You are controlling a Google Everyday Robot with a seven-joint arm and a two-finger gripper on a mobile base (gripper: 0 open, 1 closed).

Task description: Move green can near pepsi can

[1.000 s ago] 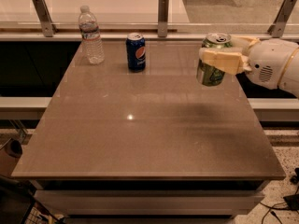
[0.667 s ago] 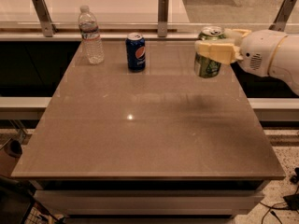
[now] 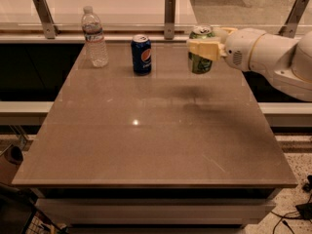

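The green can, now held upright above the table, will be released on the table [image 3: 170, 79] beside the pepsi can, on the white arm's side.
The green can [image 3: 200, 63] with a silver top is held upright in my gripper [image 3: 202, 48], which is shut on it from the right, above the table's far right part. The white arm reaches in from the right edge. The pepsi can [image 3: 141, 54], dark blue with a round logo, stands upright on the table at the far middle, about a can's width and a half to the left of the green can.
A clear plastic water bottle [image 3: 94, 37] stands at the far left of the brown table [image 3: 146, 145]. A rail with metal posts [image 3: 169, 16] runs behind the table's far edge. A cable lies on the floor at the lower right.
My gripper has carried the green can to the left and a little farther back, closer to the pepsi can. The pepsi can and bottle have not moved.
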